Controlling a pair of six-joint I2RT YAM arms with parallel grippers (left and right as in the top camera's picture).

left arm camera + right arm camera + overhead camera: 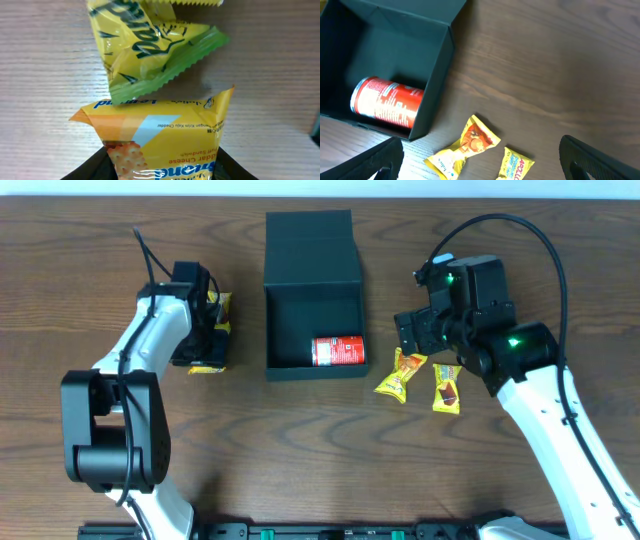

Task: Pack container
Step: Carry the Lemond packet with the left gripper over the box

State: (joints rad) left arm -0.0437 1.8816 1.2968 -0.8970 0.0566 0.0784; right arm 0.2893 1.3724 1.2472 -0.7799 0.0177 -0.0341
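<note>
My left gripper has the Lemond cheese sandwich packet. It will let go of it on the container's bottom beside the end of the red can (294, 354).
The container (312, 255), a dark square box with its flap lid open, stands at the table's middle and holds a red can (338, 352). My left gripper (162, 169) is down over a yellow cheese cracker packet (165, 135), its black fingers (87, 167) pressed against both of the packet's sides. A yellow-green packet (150, 45) lies just beyond it. My right gripper (485, 167) hangs wide open above two yellow snack packets (465, 147) (516, 169), to the right of the container's wall (440, 75). Nothing is between its fingers.
The left gripper (205, 340) works left of the box, the right gripper (420, 330) right of it. The two snack packets (400, 375) (447, 388) lie near the box's front right corner. The red can (387, 102) lies on its side in the box's front corner.
</note>
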